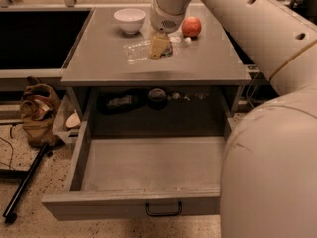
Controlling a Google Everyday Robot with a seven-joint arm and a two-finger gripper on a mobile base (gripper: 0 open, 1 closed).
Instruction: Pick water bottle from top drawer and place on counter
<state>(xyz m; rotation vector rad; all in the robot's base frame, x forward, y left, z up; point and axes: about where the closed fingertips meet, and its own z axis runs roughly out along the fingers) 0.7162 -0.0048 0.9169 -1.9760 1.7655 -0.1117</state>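
I should use my gripper to set the water bottle down on the grey counter [149, 52] in front of the white bowl.
The clear ribbed water bottle [141, 49] is held lying sideways just over the grey counter [104, 63], its white cap [188, 40] toward the right. My gripper [159, 46] reaches down from the big white arm and is shut on the bottle's middle, over the label. Whether the bottle touches the counter, I cannot tell. The top drawer [153, 162] is pulled wide open below, with dark items at the back of its grey floor and a small black handle [163, 209] on its front panel.
A white bowl [129, 20] and a red-orange apple [191, 26] stand at the back of the counter. My white arm [267, 148] fills the right side. A brown bag [38, 114] and a black pole [25, 182] lie on the floor at left.
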